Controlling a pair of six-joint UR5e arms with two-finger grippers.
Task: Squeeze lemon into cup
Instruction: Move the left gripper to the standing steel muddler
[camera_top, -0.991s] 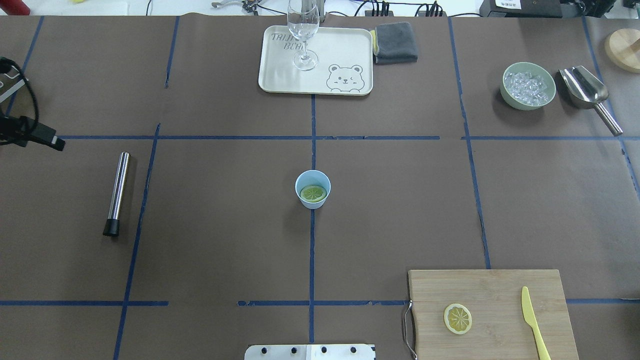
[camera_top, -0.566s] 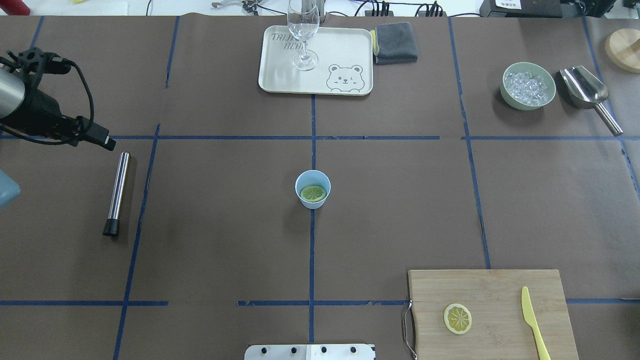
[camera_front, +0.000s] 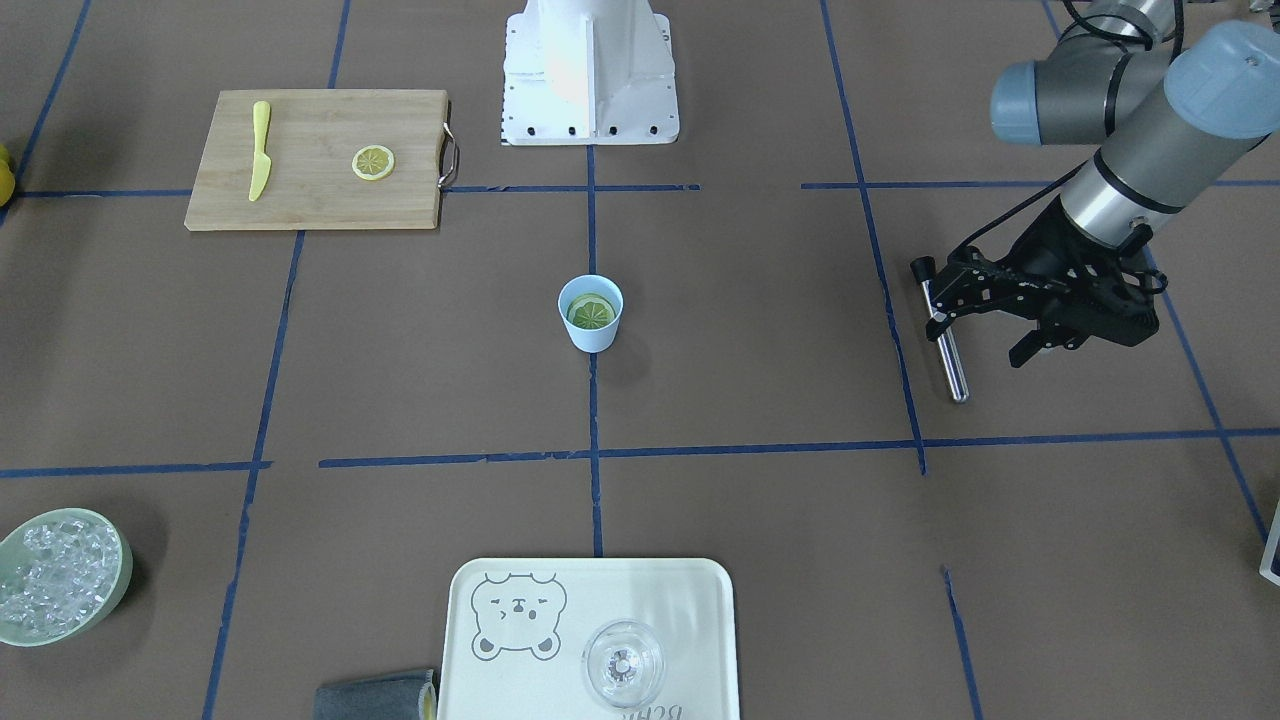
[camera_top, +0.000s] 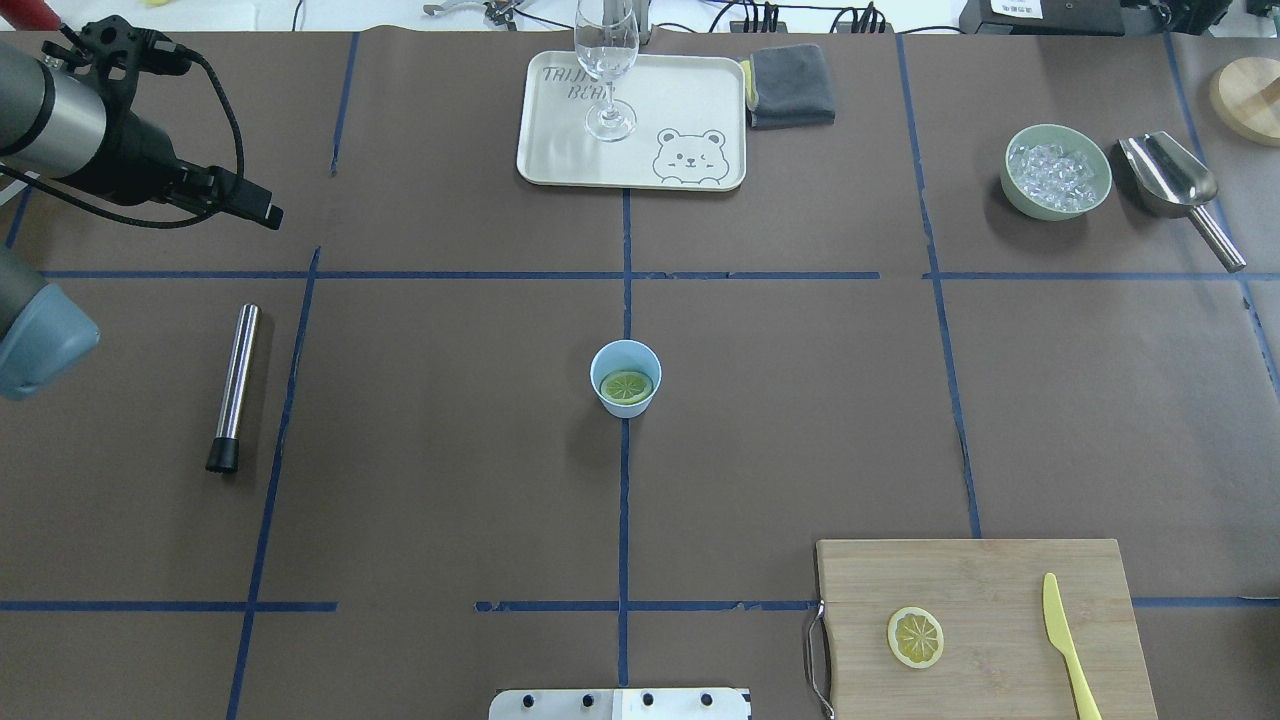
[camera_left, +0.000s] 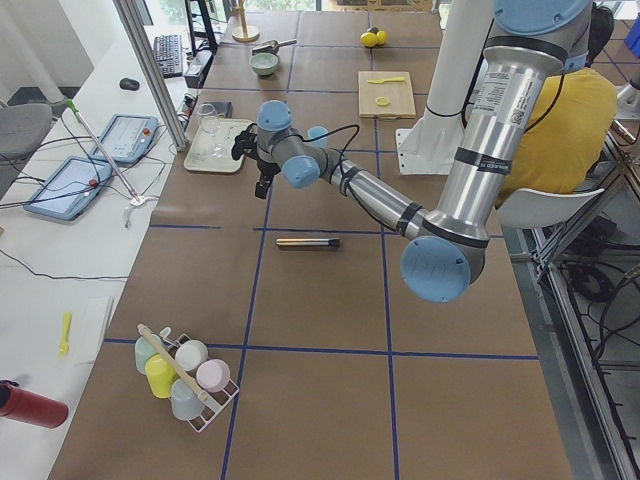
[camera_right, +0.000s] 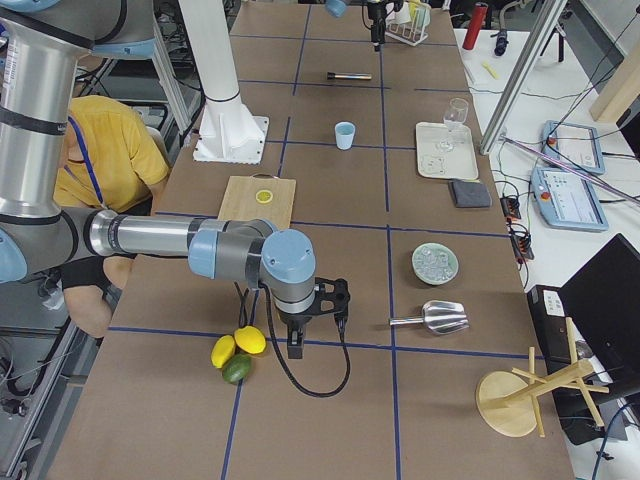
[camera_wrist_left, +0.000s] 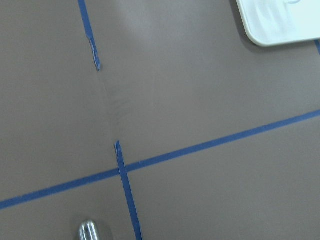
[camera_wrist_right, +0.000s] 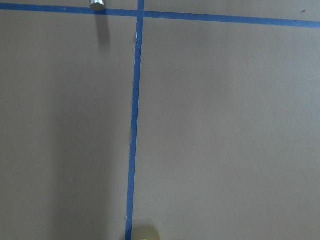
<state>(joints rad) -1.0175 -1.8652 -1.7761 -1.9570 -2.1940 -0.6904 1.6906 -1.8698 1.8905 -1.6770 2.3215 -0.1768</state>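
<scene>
My left gripper needs to grip the shiny body (camera_front: 949, 356) of the steel rod, closer to the rod's rounded end than to its black end.
The light-blue cup (camera_top: 625, 406) stands at the table's middle, also in the front view (camera_front: 592, 341). A greenish lemon slice (camera_top: 626, 386) lies flat inside it (camera_front: 591, 312). A second, yellow lemon slice (camera_top: 915, 637) lies on the cutting board (camera_top: 1000, 570). My left gripper (camera_top: 250, 205) hovers far to the cup's left, above the table beyond the steel rod; in the front view (camera_front: 985, 325) its fingers look spread and empty. My right gripper (camera_right: 315, 320) shows only in the exterior right view, far from the cup; I cannot tell whether it is open or shut.
A steel rod with a black end (camera_top: 235, 385) lies at the left. A tray (camera_top: 690, 90) with a clear glass (camera_top: 606, 60), a grey cloth (camera_top: 792, 85), a bowl of ice (camera_top: 1057, 170) and a metal scoop (camera_top: 1175, 185) are at the back. A yellow knife (camera_top: 1065, 640) lies on the board.
My left arm has swung in from the left edge, with its gripper moving farther from the robot and toward the table's middle. Cup, lemon slices and rod have not moved.
</scene>
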